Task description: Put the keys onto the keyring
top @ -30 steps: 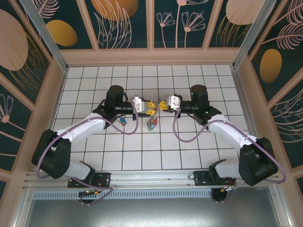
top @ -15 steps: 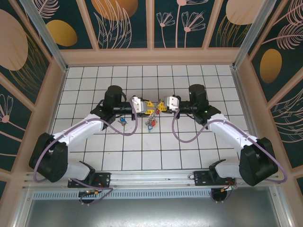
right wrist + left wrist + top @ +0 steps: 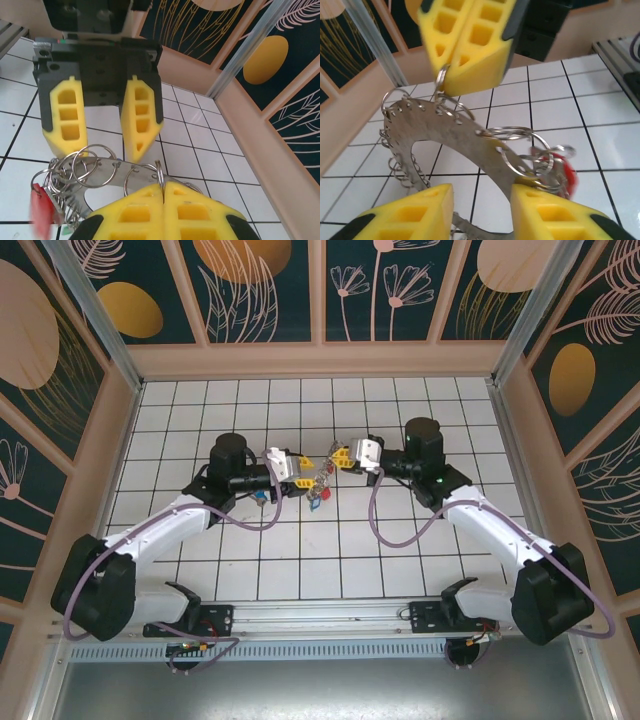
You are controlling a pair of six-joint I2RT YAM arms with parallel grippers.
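Next, I close my left gripper on another split ring (image 3: 512, 133) beside the keyring's band to steady the keyring, as it hangs slanted from one split ring in my right gripper.
The keyring (image 3: 462, 137), a flat grey metal band with small holes and thin split rings, hangs between the two grippers (image 3: 322, 472). My right gripper (image 3: 163, 186) is shut on one of its small split rings, and it shows at the top of the left wrist view (image 3: 451, 86). My left gripper (image 3: 482, 195) is open, and the band passes close by its right finger (image 3: 545, 210). A red key (image 3: 565, 172) dangles from the rings, with another key beside it (image 3: 318, 496). A blue key (image 3: 259, 496) lies on the floor under the left arm.
The white tiled floor (image 3: 330, 550) is ringed by a low wooden rim (image 3: 320, 360) and patterned walls. An aluminium rail (image 3: 330, 615) runs along the near edge at the arm bases.
My left gripper has opened, let go of the keyring and drawn back to the left. The keyring now hangs from my right gripper, which has barely moved.
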